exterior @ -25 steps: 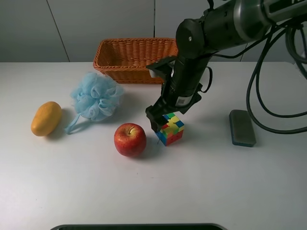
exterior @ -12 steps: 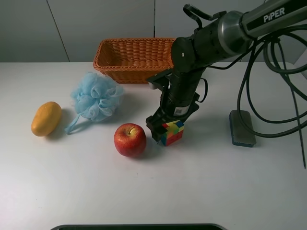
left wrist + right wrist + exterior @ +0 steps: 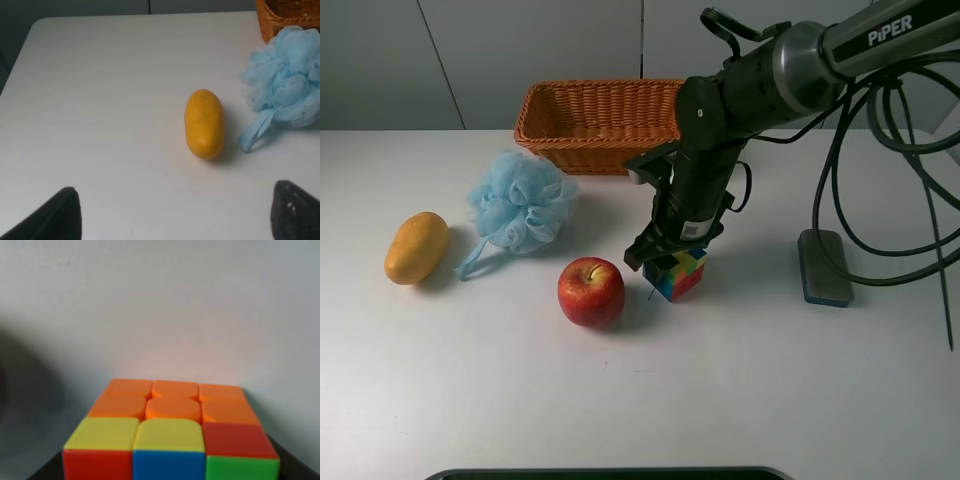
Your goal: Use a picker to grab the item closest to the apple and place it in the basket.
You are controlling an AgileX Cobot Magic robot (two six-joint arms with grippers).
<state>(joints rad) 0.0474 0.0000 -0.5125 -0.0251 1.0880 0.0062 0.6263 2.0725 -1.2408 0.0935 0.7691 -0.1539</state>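
My right gripper needs to let go of the Rubik's cube close to the middle of the orange wicker basket's bottom (image 3: 625, 125).
A red apple (image 3: 591, 291) lies on the white table. A multicoloured Rubik's cube (image 3: 682, 277) stands just to its right, the nearest thing to it. My right gripper (image 3: 665, 262) is down over the cube, its fingers at the cube's sides and closed on it. The right wrist view shows the cube (image 3: 170, 440) close up between dark finger edges. The orange wicker basket (image 3: 590, 125) stands at the back. My left gripper (image 3: 175, 220) is open and empty, above the table's left part; it is out of the exterior view.
A yellow mango (image 3: 417, 247) lies at the left and also shows in the left wrist view (image 3: 204, 123). A blue bath pouf (image 3: 521, 200) lies between mango and basket. A grey-blue block (image 3: 824, 266) lies at the right. Black cables hang at the far right.
My right gripper has come down over the cube and closed at its sides. The cube has shifted slightly. The left arm has not moved.
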